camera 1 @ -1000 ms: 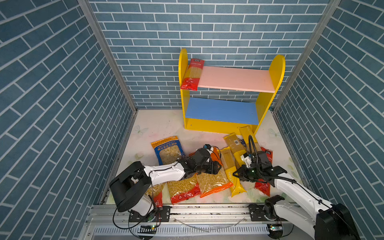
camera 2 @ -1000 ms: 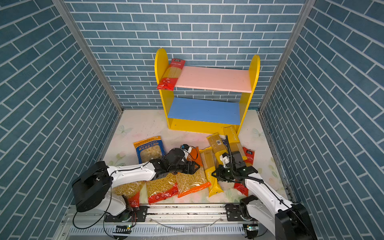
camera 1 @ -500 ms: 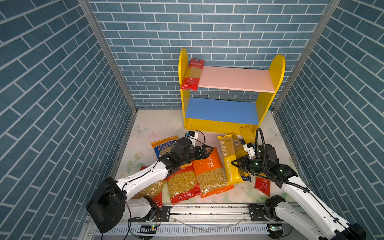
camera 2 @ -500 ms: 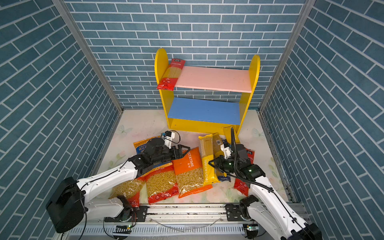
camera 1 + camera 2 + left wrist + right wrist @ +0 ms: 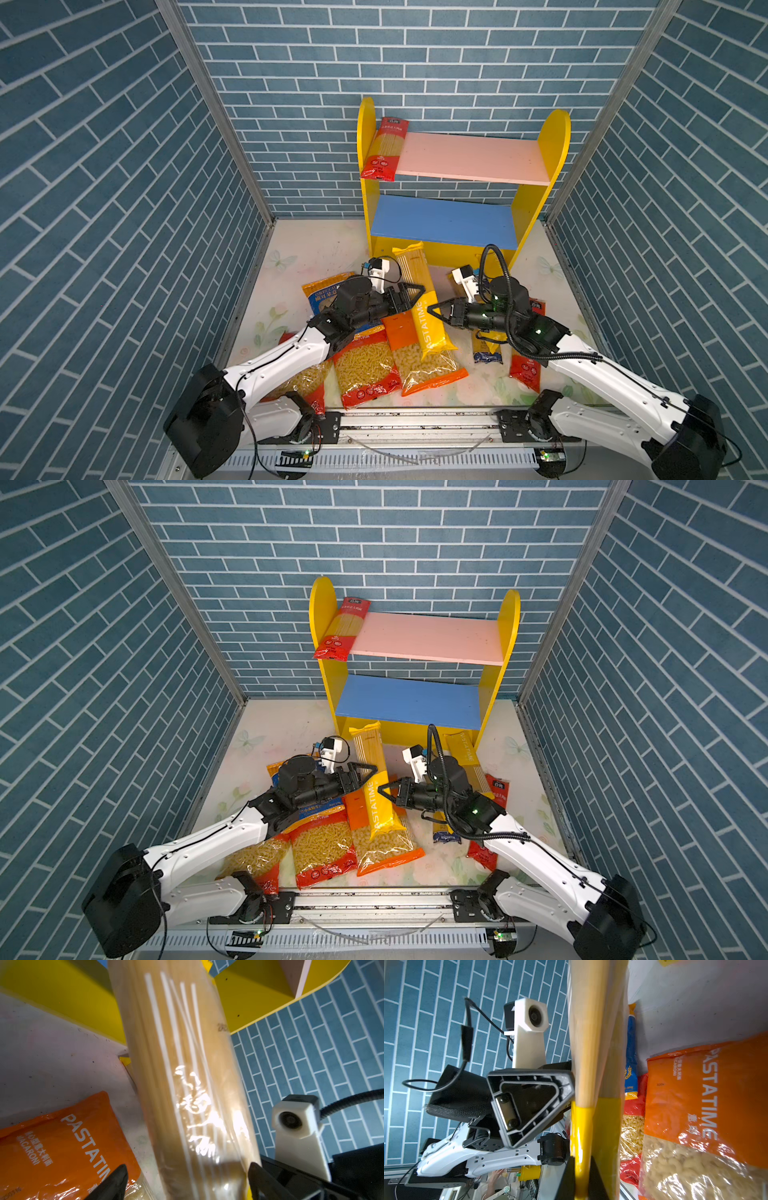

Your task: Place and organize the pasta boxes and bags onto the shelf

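My right gripper will put the yellow spaghetti pack down between the orange macaroni bag and the dark blue pack point(image 5: 466, 334).
A yellow PASTATIME spaghetti pack point(image 5: 424, 320) hangs tilted above the floor bags, with my right gripper point(image 5: 433, 309) shut on its yellow edge point(image 5: 580, 1147). My left gripper point(image 5: 187, 1180) stands open with its fingers on either side of that pack point(image 5: 187, 1084); in a top view the left gripper point(image 5: 370, 771) faces the right gripper point(image 5: 384, 791) across it. The shelf point(image 5: 555, 137) stands at the back, with one red spaghetti pack point(image 5: 384, 149) leaning at the left end of its pink board. The blue board is bare.
On the floor lie an orange macaroni bag point(image 5: 419, 365), a red short-pasta bag point(image 5: 365, 370), a blue and orange bag point(image 5: 322, 291), a dark blue pack point(image 5: 486, 355), a red spaghetti pack point(image 5: 525, 370) and another yellow pack point(image 5: 463, 748). Brick walls close in both sides.
Both arms have risen; the right has come toward the middle, and the left has moved back and slightly left. The right gripper has carried the yellow pack up and to the left, and the left gripper has moved to straddle it.
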{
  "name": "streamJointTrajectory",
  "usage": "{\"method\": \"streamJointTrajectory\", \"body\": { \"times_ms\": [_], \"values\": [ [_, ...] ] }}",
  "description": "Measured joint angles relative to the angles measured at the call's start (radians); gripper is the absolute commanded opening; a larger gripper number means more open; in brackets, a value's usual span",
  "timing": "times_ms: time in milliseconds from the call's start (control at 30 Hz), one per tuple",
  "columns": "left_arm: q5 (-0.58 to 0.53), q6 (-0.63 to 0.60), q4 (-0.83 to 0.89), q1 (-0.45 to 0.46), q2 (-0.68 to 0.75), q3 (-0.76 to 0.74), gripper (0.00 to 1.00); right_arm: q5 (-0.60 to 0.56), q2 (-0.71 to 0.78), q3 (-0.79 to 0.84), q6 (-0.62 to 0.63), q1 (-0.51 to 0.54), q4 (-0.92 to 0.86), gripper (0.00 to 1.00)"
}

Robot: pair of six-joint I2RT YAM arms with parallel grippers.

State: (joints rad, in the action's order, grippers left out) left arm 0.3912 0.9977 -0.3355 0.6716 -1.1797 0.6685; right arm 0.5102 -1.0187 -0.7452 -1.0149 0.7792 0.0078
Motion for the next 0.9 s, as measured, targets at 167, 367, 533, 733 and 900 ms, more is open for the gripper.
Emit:
{"method": "streamJointTrajectory", "body": {
  "times_ms": [167, 367, 533, 733, 900],
  "values": [
    [0.019, 0.019, -0.036, -0.048, 0.03, 0.002, 0.65, 0.002, -0.044, 0.0, -0.034, 0.019, 0.097, 0.0],
    [0.036, 0.02, -0.05, -0.054, 0.03, 0.025, 0.63, -0.002, -0.045, 0.0, -0.057, 0.019, 0.156, 0.0],
    [0.062, 0.024, -0.075, -0.054, 0.015, 0.053, 0.76, -0.011, -0.045, 0.0, -0.09, 0.019, 0.206, 0.0],
    [0.048, 0.012, -0.033, -0.054, -0.004, 0.052, 0.83, -0.034, -0.009, 0.016, -0.089, -0.022, 0.116, 0.0],
    [0.003, -0.032, 0.066, -0.054, 0.014, 0.037, 0.84, -0.082, 0.034, 0.134, -0.106, -0.128, -0.002, 0.0]
  ]
}}
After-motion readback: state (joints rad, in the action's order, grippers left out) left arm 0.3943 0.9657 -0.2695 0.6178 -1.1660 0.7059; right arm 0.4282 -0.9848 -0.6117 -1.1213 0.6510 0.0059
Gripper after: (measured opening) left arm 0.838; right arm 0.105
